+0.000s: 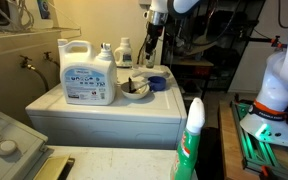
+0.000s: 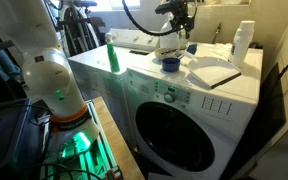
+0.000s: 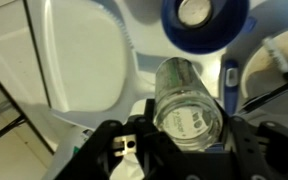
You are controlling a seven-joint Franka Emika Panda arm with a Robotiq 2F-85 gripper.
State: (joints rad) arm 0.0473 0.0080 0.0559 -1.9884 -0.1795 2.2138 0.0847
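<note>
Next, I release the clear plastic cup on the machine's top beside the white bottle (image 1: pixel 141 65) close to the wall with my gripper.
My gripper (image 3: pixel 184 128) is shut on a clear plastic cup (image 3: pixel 189 98) with printing on its round end. In both exterior views the gripper (image 1: pixel 151 45) (image 2: pixel 176 25) hangs above the back of a white washing machine's top (image 1: pixel 104 108) (image 2: pixel 144 72). A blue round bowl (image 3: pixel 204 22) lies on the top just below and ahead of the cup. It also shows in both exterior views (image 1: pixel 158 83) (image 2: pixel 170 64). A white bowl (image 1: pixel 136 88) sits next to the blue bowl.
A large white detergent jug (image 1: pixel 88 72) stands on the machine's top, with a small bottle (image 1: pixel 124 52) behind it. A green spray bottle (image 1: pixel 191 140) (image 2: pixel 112 55) stands at one edge. A white bottle (image 2: pixel 244 42) stands near the wall. The robot base (image 2: pixel 63 141) is beside the machine.
</note>
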